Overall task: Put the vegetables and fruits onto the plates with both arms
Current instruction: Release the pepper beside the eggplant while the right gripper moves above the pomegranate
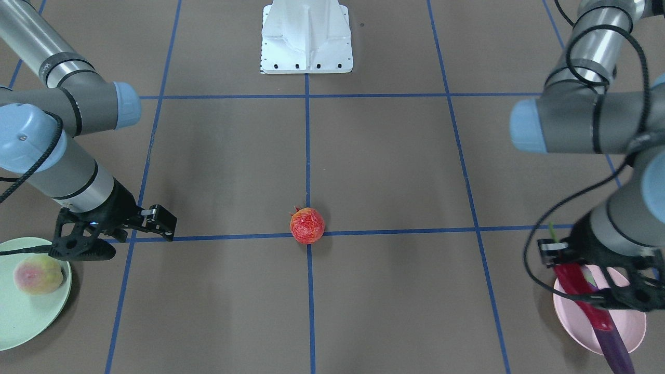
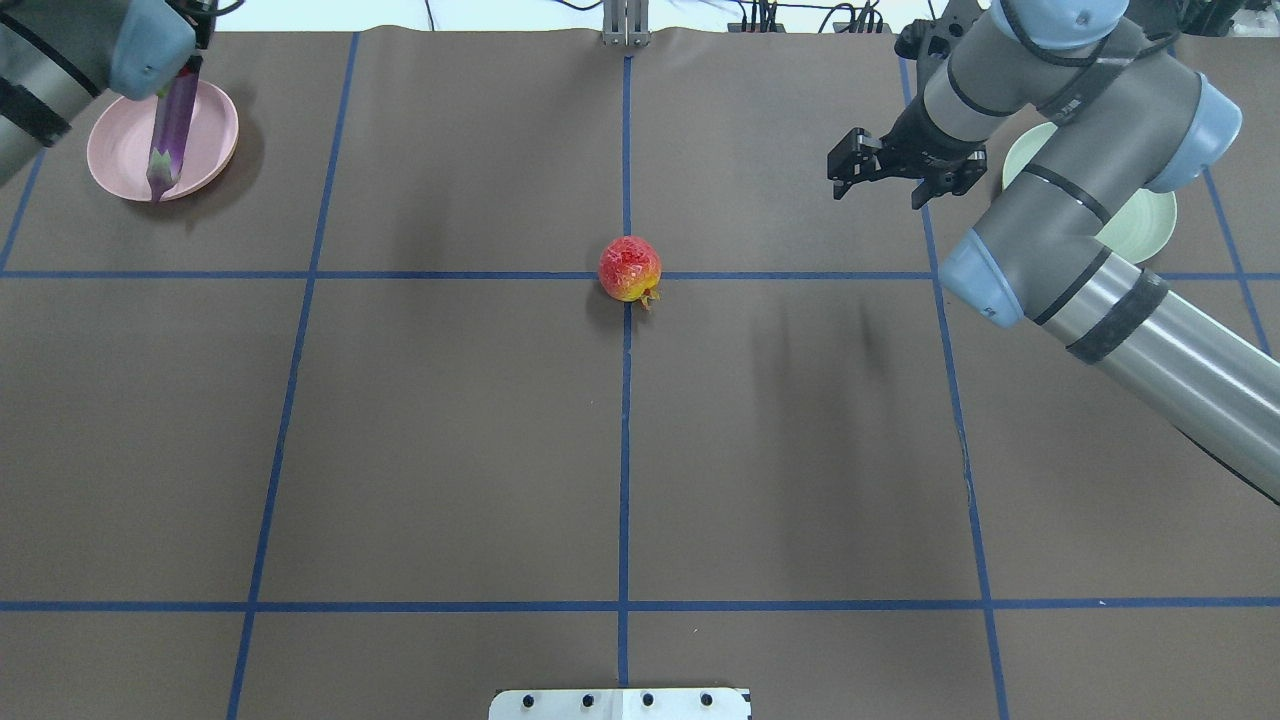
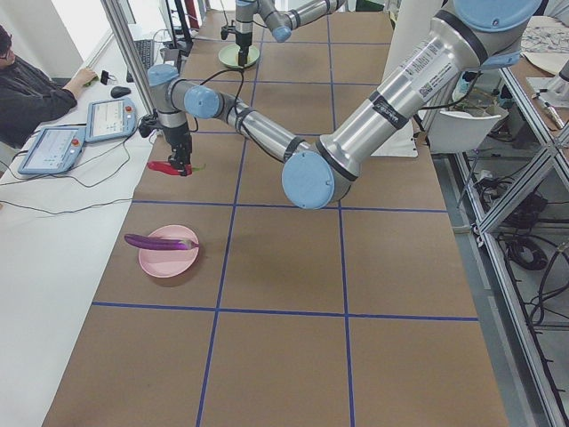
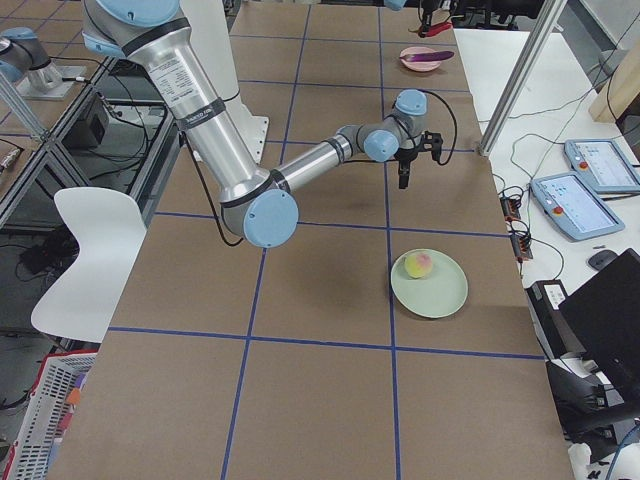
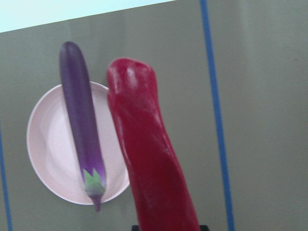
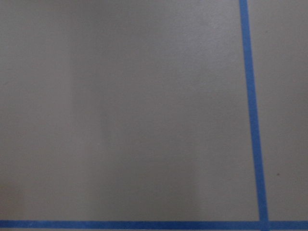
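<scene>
The robot's left gripper needs to release the red chili pepper on the pink plate (image 1: pixel 619 308) (image 5: pixel 57 143) beside the eggplant, facing away from the peach.
My left gripper (image 1: pixel 582 275) is shut on the red chili pepper (image 5: pixel 149 159), which hangs above the edge of the pink plate (image 5: pixel 48 144). The purple eggplant (image 5: pixel 79 120) lies across that plate, overhanging its rim. In the middle of the table, on a blue line, sits the red-orange fruit (image 1: pixel 307 225), with neither arm near it. The peach (image 1: pixel 38 275) rests on the mint green plate (image 1: pixel 21 317). My right gripper (image 1: pixel 124 236) hovers just beside that plate, open and holding nothing.
Blue tape lines (image 2: pixel 625 450) divide the brown table into squares. The white robot base (image 1: pixel 306 36) stands at the middle of the robot's edge. A person (image 3: pixel 27 89) and two teach pendants (image 3: pixel 53 147) are at a side table next to the pink plate.
</scene>
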